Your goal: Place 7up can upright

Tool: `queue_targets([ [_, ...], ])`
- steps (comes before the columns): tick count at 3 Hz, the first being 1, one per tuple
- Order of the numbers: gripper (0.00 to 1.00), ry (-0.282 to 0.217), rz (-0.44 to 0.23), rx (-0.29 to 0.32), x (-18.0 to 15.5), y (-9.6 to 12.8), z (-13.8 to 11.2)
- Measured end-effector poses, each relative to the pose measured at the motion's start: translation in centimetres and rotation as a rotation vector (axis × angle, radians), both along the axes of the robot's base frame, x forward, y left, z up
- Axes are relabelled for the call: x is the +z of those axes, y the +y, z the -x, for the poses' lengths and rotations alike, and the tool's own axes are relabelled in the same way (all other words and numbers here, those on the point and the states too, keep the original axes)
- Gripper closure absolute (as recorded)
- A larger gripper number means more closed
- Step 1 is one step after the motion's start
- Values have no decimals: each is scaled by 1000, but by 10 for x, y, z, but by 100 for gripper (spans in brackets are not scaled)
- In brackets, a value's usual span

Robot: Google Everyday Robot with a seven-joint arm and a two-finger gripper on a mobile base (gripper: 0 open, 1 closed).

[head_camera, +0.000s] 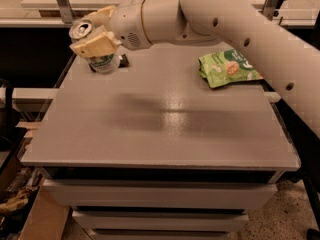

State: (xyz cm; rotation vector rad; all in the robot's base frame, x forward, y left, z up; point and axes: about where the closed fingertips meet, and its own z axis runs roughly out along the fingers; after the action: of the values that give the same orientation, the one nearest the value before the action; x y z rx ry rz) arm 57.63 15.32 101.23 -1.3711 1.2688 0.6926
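Observation:
Next, I put the 7up can down on the grey table [97, 102] in front of the dark candy bar with my gripper. The can is now still in the air, almost straight above the spot where it should stand.
The 7up can [100, 59] is whitish-silver with green markings and a silver pull-tab top [81, 29]. It stands nearly upright, tilted slightly, over the far left corner of the grey table [165, 134]. My gripper [92, 34] is shut on the can's upper part, its tan fingers [95, 45] on either side. I cannot tell whether the can's base touches the table. The white arm reaches in from the upper right.
A green snack bag [227, 68] lies at the far right of the table. A dark candy bar [122, 60] lies just behind the can, mostly hidden. The table's left edge is close to the can. Drawers sit below the tabletop.

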Motion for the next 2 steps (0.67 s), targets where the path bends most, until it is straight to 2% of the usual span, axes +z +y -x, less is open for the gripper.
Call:
queue_targets([
  [1,100,-3,-98,36,14,13,-5],
  [2,100,9,-126,43,18,20,-5],
])
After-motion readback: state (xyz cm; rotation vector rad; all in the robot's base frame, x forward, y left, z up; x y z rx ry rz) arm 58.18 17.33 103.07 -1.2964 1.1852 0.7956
